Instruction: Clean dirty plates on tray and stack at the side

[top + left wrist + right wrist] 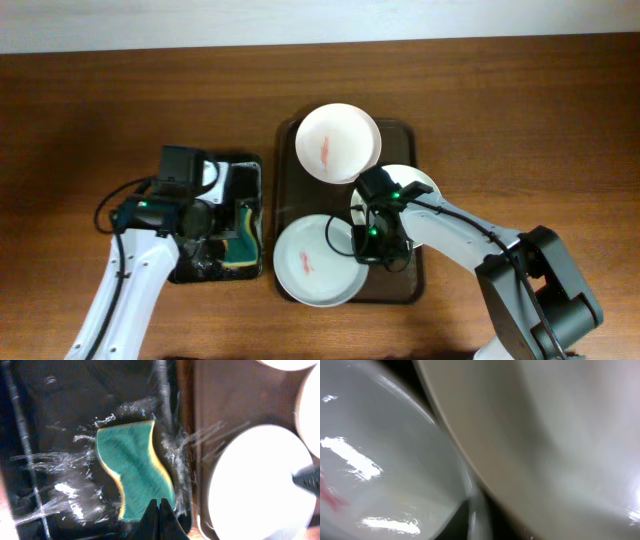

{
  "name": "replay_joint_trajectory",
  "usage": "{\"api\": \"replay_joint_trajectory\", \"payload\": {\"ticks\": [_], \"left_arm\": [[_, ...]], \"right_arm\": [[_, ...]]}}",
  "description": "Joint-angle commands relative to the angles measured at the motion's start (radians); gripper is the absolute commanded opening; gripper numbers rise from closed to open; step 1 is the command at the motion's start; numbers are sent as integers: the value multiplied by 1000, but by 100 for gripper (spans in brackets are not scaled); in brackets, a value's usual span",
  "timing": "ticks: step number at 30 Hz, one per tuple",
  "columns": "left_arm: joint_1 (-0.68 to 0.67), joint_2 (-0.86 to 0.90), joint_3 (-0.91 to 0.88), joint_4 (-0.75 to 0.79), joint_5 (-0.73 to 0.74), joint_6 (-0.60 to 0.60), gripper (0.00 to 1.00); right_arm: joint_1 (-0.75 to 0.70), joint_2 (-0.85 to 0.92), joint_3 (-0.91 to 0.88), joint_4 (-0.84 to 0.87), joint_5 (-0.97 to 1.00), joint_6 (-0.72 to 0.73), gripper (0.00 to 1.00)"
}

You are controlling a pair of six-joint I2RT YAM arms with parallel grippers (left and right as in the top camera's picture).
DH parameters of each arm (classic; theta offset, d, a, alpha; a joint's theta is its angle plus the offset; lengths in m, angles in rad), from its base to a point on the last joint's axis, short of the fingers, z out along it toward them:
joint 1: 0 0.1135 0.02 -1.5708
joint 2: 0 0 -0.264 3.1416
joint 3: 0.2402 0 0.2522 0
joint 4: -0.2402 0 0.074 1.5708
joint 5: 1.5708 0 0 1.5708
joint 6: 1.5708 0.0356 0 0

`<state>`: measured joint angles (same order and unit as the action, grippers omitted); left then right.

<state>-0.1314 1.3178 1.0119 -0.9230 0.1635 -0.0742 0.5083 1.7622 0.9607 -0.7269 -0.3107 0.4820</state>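
Observation:
The rim of the neighbouring plate crowds my right gripper at the front smeared plate. I will close and pinch only the smeared plate's rim [464, 474], clear of its neighbour.
Three white plates lie on the dark brown tray [398, 132]. The back plate [338, 143] and the front left plate [318, 260] each carry a red smear. The right plate [412, 183] is partly hidden by my right arm. My right gripper [372, 246] is low between the front left and right plates. The right wrist view shows the smeared plate [375, 460] and another plate's rim [545, 435] very close, with its jaws at the bottom edge, astride the smeared plate's rim. My left gripper [160, 509] is shut, with its tips over the near end of the green sponge [134, 467].
The sponge lies in a smaller black tray [245, 165] with wet, shiny streaks, left of the brown tray [220, 395]. The front left plate [257, 485] also shows in the left wrist view. Bare wooden table surrounds both trays.

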Motion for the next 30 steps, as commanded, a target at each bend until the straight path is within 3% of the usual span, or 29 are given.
{"api": "replay_joint_trajectory", "payload": {"ticks": [1, 4, 6, 8, 9, 10, 13, 15, 19, 20, 21, 26, 27, 28, 30], "left_arm": [[-74, -19, 21, 5, 34, 22, 0], [-93, -19, 21, 8, 42, -27, 0], [-62, -18, 17, -9, -71, -211, 44], [-41, -9, -8, 24, -76, -247, 67], [-42, 6, -28, 44, -74, -248, 73], [-43, 29, -51, 68, -76, -248, 72], [-43, 195, -93, 154, -160, -316, 59], [-43, 316, -93, 212, -110, -326, 45], [-44, 467, -93, 277, -56, -322, 38], [-44, 486, -93, 277, -59, -321, 29], [-44, 502, -93, 279, -58, -321, 0], [-41, 418, 16, 135, -57, -217, 0], [-41, 372, 59, 80, -93, -212, 2], [-41, 345, 76, 56, -119, -212, 20], [-42, 315, 79, 28, -149, -212, 64]], "right_arm": [[-45, 9, -13, 63, 60, 21, 4], [-51, -2, -13, 88, 68, 21, 4], [-51, -2, -13, 76, 95, 21, 5], [-51, -2, -13, 61, 103, 21, 18], [-51, -2, -13, 59, 103, 21, 22], [-50, -2, -13, 59, 102, 21, 24], [-51, -2, -13, 47, 103, 21, 25], [-51, -2, -13, 46, 103, 20, 26], [-51, -2, -13, 47, 103, 21, 26], [-51, -2, -13, 47, 106, 21, 26], [-51, -2, -13, 46, 106, 21, 26], [-51, -2, -13, 47, 106, 20, 26], [-51, -2, -13, 47, 106, 21, 26], [-51, -2, -13, 47, 106, 21, 26], [-51, -2, -13, 46, 106, 21, 26]]}}
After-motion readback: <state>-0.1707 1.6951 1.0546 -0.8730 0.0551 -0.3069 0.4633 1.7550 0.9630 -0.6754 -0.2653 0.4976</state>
